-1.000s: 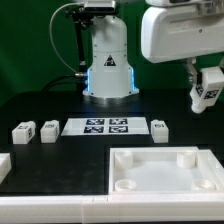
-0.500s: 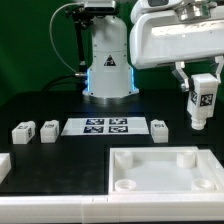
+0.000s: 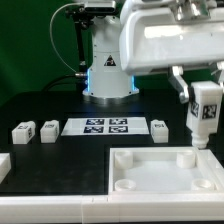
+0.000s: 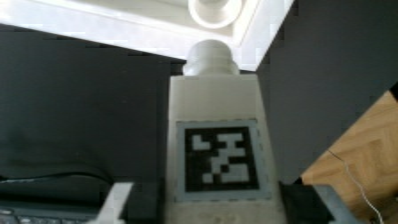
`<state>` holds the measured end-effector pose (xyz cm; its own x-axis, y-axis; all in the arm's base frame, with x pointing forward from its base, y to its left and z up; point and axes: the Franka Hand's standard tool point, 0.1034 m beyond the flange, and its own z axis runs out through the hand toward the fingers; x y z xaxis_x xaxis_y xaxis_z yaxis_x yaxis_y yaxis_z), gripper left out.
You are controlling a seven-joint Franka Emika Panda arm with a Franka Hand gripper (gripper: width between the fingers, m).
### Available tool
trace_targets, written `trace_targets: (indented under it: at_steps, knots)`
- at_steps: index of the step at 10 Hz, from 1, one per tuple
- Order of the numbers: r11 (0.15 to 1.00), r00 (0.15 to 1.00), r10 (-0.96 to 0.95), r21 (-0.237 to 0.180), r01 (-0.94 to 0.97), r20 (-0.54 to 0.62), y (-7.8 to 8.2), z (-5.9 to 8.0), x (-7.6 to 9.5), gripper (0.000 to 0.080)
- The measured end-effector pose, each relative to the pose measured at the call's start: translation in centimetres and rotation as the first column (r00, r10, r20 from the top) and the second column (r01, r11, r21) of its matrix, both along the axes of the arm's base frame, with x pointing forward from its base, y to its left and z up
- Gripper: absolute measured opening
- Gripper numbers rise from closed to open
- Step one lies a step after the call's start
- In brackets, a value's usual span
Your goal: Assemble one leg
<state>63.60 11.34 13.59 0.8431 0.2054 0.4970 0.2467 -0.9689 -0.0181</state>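
Next, my gripper releases the white leg upright in the panel's near corner hole [image 3: 203, 184] [image 4: 215, 10] that is farthest from the small white block.
My gripper [image 3: 203, 92] is shut on a white leg [image 3: 203, 114] with a black-and-white tag on its side. It holds the leg upright above the near right corner hole [image 3: 187, 157] of the large white square panel [image 3: 165, 172]. In the wrist view the leg [image 4: 217, 130] fills the middle, its round peg pointing toward the corner hole [image 4: 215, 11], and my gripper [image 4: 217, 205] has a finger on each side of it. Three more legs lie on the table: two at the exterior view's left [image 3: 22, 131] [image 3: 48, 129] and one [image 3: 160, 128] right of the marker board.
The marker board [image 3: 104, 126] lies on the black table in front of the robot base [image 3: 108, 65]. A white ledge [image 3: 50, 207] runs along the near edge, with a small white block [image 3: 4, 165] at the exterior view's left.
My gripper has carried the leg nearer to the camera at about the same height, to above the panel's near right corner hole. The leg has turned upright.
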Motion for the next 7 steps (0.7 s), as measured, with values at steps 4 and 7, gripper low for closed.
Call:
trace_targets:
  at_steps: [4,7]
  knots:
    - [1.000,1.000,0.007,0.002,-0.007,0.027,0.4,-3.0,-0.6,0.0291]
    - [1.000,1.000,0.002,0.001,-0.002,0.031,-0.1,-4.1,-0.5,0.0292]
